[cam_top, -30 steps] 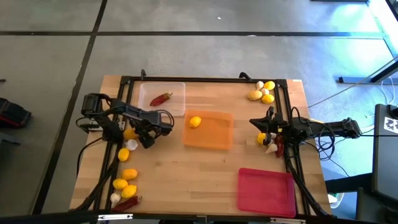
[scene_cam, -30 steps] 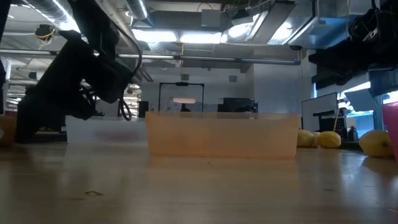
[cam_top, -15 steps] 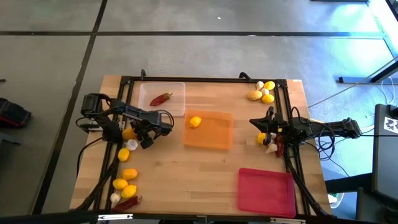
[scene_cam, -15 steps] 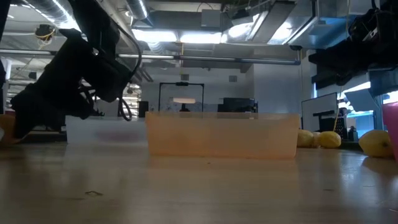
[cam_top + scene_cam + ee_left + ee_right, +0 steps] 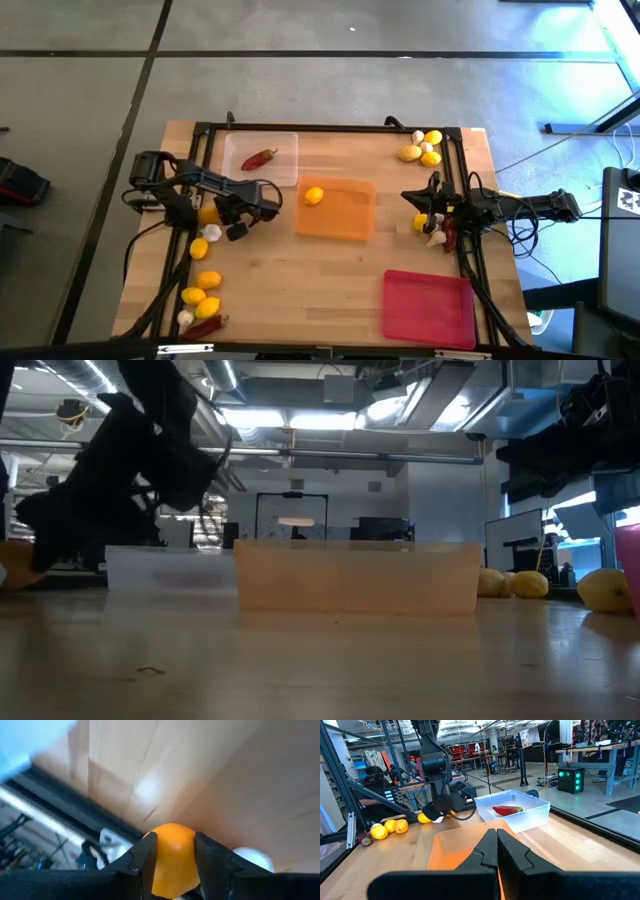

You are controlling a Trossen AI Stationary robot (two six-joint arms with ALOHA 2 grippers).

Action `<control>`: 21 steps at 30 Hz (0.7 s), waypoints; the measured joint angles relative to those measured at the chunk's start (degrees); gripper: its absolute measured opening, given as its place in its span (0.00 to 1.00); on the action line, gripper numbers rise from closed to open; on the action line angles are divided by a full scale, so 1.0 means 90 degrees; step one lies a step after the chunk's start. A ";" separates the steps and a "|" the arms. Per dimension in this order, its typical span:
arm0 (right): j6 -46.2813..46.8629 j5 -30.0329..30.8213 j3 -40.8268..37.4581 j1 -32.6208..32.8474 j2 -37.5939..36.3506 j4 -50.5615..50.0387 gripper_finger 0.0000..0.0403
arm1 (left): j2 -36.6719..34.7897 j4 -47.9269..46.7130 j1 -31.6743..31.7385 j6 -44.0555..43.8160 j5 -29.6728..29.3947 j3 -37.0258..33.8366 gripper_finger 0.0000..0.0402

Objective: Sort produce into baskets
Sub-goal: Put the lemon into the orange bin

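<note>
The yellow lemon will slip out of my left gripper onto the bare table (image 5: 269, 225) near the orange basket, so I will need to open my fingers over it and grasp it again.
My left gripper (image 5: 226, 219) is at the table's left side, shut on a yellow lemon (image 5: 172, 857). A whitish garlic bulb (image 5: 213, 232) and another lemon (image 5: 199, 247) lie on the table beside it. The clear basket (image 5: 285, 170) holds a red chili (image 5: 259, 158). The orange basket (image 5: 340, 215) holds one lemon (image 5: 314, 196). The red-pink basket (image 5: 428, 308) stands at the near right. My right gripper (image 5: 496, 845) is shut and level at the right edge, above a lemon (image 5: 421, 222), a garlic bulb (image 5: 435, 238) and a chili (image 5: 449, 235). My left gripper pinches the lemon between its two fingers (image 5: 142, 857), one on each side of its middle (image 5: 159, 854). The fingers slant down onto it from above. Whether the lemon is clear of the table, I cannot tell.
More lemons and garlic (image 5: 422, 148) lie at the far right corner. Lemons (image 5: 207, 280), a garlic bulb (image 5: 185, 318) and a chili (image 5: 205, 326) lie along the near left edge. Black frame rails (image 5: 330, 128) run along the table's far, left and right sides.
My left gripper has closed its fingers on the lemon and taken hold of it. Its hand has tipped and risen a little. My right arm has kept still.
</note>
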 joint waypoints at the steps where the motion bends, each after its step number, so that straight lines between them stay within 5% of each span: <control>1: 0.0001 0.0000 0.0000 -0.0001 -0.0002 0.0001 0.01 | -0.0008 0.0022 -0.0036 0.0018 -0.0019 0.0085 0.29; 21: 0.0004 0.0000 0.0002 -0.0001 -0.0002 -0.0005 0.01 | -0.1369 0.0578 -0.0595 0.0145 -0.0662 0.1437 0.29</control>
